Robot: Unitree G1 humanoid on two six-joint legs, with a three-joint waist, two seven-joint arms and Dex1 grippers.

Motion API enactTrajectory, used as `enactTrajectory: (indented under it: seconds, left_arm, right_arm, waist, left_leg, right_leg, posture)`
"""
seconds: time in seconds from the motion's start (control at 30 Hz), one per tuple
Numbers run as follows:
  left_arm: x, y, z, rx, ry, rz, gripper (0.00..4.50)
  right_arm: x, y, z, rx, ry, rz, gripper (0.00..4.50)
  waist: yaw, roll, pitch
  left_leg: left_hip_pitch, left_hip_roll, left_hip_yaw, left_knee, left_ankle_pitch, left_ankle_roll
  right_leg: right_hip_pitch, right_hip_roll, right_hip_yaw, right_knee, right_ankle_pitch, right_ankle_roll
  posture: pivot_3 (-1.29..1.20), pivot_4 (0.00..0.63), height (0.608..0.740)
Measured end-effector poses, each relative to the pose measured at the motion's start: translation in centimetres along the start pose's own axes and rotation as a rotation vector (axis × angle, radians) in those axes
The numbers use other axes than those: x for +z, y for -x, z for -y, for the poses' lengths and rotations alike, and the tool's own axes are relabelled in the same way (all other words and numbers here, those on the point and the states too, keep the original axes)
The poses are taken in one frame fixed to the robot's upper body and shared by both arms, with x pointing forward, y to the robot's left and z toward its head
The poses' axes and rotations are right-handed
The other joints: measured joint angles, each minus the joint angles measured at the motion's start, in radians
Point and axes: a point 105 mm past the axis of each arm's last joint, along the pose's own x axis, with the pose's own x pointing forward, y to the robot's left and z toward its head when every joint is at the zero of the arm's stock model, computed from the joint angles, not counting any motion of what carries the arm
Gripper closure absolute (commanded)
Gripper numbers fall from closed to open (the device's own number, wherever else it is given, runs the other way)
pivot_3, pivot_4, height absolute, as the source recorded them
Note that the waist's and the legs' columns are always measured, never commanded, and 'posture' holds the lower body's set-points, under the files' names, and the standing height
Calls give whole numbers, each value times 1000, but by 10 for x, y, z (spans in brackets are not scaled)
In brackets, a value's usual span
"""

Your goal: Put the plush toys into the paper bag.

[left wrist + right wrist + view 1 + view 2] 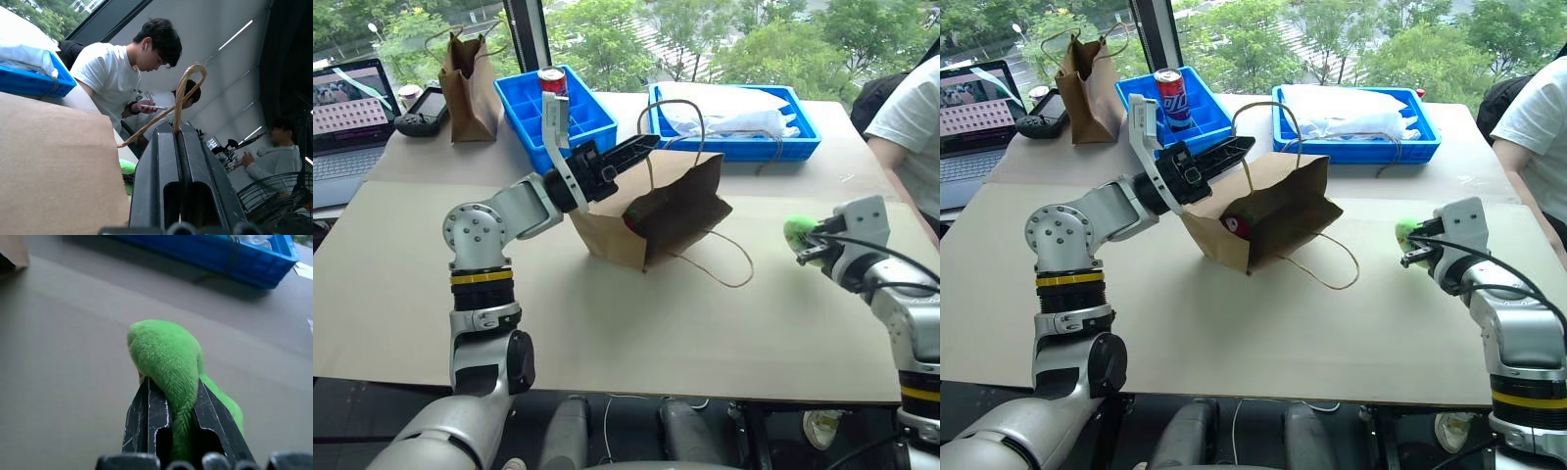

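Observation:
The lime-green plush will come to rest on the red chili plush inside the light-brown paper bag [655,228] when I let go of it with my right gripper.
The light-brown paper bag [680,201] sits mid-table, tilted with its mouth toward me. My left gripper [644,146] is shut on one of its twine handles [188,81] and holds that side up. Inside the mouth lies the red chili plush [1237,227]. The other handle [729,269] trails loose on the table. Well to the right of the bag, my right gripper [811,245] is shut on the lime-green plush [164,350], which bulges out above the fingers, just over the table.
A narrower, darker paper bag [468,83] stands at the back left beside a laptop [347,113] and a controller [423,110]. Two blue trays [578,122] [803,147] line the back, one with a soda can [1168,93]. A person [915,122] sits at the right edge.

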Motion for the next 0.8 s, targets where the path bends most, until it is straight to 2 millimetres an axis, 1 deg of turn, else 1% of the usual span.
enactTrajectory:
  seconds: [0.03,0.13,0.17,0.2,0.27,0.33,0.4,0.47,0.5,0.57,0.7,0.8]
  left_arm:
    - [0,0,0,0,1,-2,4500]
    - [-1,0,-1,-1,5,-4,4500]
    - [-1,0,-1,-2,6,-5,4500]
    - [-2,-1,-1,-4,8,-8,4500]
    - [-2,-2,0,-9,7,-13,4500]
    - [-3,-2,0,-12,5,-16,4500]
    - [-2,-2,0,-12,3,-16,4500]
    - [-2,-2,0,-12,2,-17,4500]
    - [-2,-2,0,-13,2,-17,4500]
    - [-2,-2,0,-13,3,-18,4500]
    - [-2,-2,0,-12,2,-16,4500]
    - [-1,-2,0,-8,0,-12,4500]
  right_arm:
    - [22,5,-9,77,46,35,4481]
    - [63,17,-31,222,149,103,4481]
    - [73,20,-42,280,168,122,4481]
    - [78,22,-53,334,178,127,4481]
    - [80,23,-74,439,180,116,4481]
    - [80,21,-91,516,159,109,4481]
    - [84,18,-101,555,154,114,4481]
    - [91,16,-109,580,158,141,4481]
    - [98,14,-114,591,153,170,4481]
    - [102,12,-119,602,150,185,4481]
    - [88,-6,-138,629,124,139,4481]
    - [85,-19,-143,594,106,155,4481]
  waist:
    - [1,1,0]
    - [4,1,1]
    - [5,1,1]
    - [5,1,1]
    - [6,1,1]
    - [6,1,1]
    - [7,1,1]
    - [7,1,1]
    - [6,1,1]
    - [7,1,1]
    - [7,1,1]
    - [7,1,1]
  left_leg:
    - [0,-1,0,0,0,0]
    - [0,0,0,0,0,0]
    - [0,0,-1,0,0,0]
    - [-1,0,-1,0,0,0]
    - [-1,0,-1,0,0,0]
    - [-1,-1,-1,0,0,0]
    - [-1,-1,-1,0,0,0]
    - [-1,0,-1,0,0,0]
    - [-1,0,-1,0,0,0]
    - [-1,0,-1,0,0,0]
    - [-1,-1,-1,0,0,0]
    - [-1,-1,-1,0,0,0]
  right_leg:
    - [0,0,0,0,0,0]
    - [0,0,-1,-1,0,0]
    - [1,0,-1,-1,0,0]
    - [1,0,-1,-1,0,0]
    - [0,-1,-1,-1,0,0]
    - [0,-1,-1,-1,0,0]
    - [0,-1,-1,-1,0,0]
    - [0,-1,-1,0,0,0]
    - [0,-1,-1,-1,0,0]
    - [0,-1,-1,-1,0,0]
    - [0,-1,-1,0,0,0]
    - [-1,-1,-2,0,0,0]
  posture:
    - [0,150,707]
    - [0,150,707]
    - [0,150,707]
    - [0,150,707]
    - [0,150,707]
    - [0,150,707]
    - [0,150,707]
    - [0,150,707]
    - [0,150,707]
    - [0,150,707]
    - [0,150,707]
    - [0,150,707]
